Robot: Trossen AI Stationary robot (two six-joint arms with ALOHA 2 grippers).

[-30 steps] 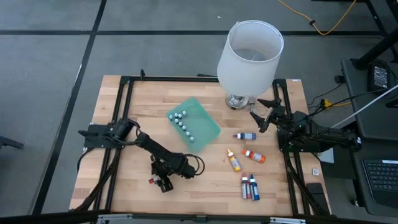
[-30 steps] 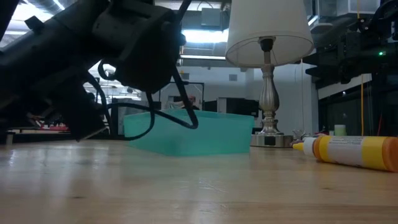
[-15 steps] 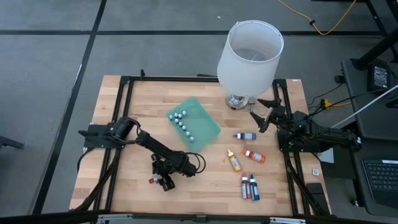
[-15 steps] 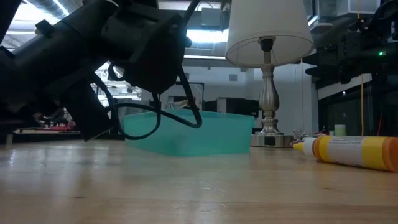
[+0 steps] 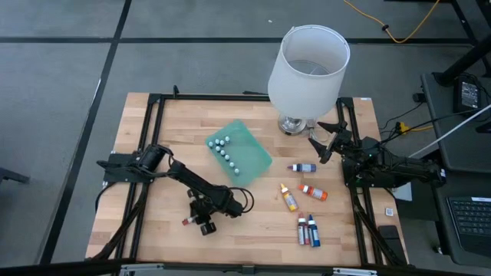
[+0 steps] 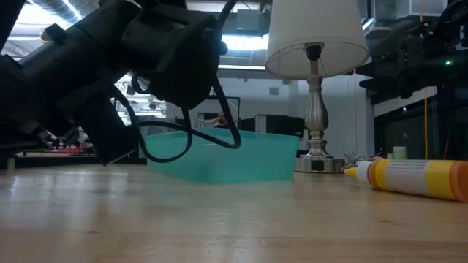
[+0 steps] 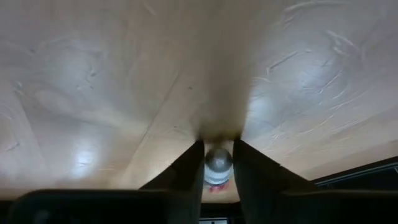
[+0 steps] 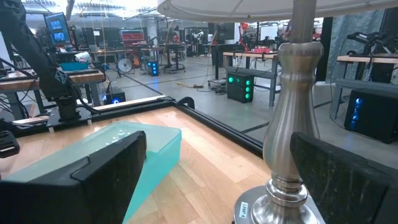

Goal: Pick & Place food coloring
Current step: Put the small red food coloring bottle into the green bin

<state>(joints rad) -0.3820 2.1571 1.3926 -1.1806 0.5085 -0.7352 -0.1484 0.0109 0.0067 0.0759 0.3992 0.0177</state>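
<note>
My left gripper's fingers sit around the rounded end of the pale cap. Next, I open them, reach slightly lower, and close around the cap's ridged side point(image 7: 217, 180) before lifting.
A small red food coloring bottle point(image 5: 186, 221) with a pale cap sits near the table's front left, with my left gripper point(image 5: 196, 221) shut on it. Several finger-sized bottles lie on the wood at the right: a purple one point(image 5: 302, 167), an orange-red one point(image 5: 313, 192), a yellow-orange one point(image 5: 289, 198) and a red and blue pair point(image 5: 308, 230). Several small round white things sit in the green box point(image 5: 249, 157). My right gripper point(image 5: 322, 142) waits open beside the lamp base. My left gripper pinches the small red bottle between its two fingers, which stand on opposite sides of its pale cap point(image 7: 218, 162). The fingers slant down toward the table's near left. The red end point(image 5: 186, 221) sticks out past them toward the left edge. Whether it is off the wood, I cannot tell.
A tall lamp with a big white shade point(image 5: 308, 69) and a metal base point(image 8: 292, 155) stands at the far right. The green box lies mid-table. The yellow-orange bottle point(image 6: 417, 177) lies close to the low camera. Bare wood stretches along the front and left.
</note>
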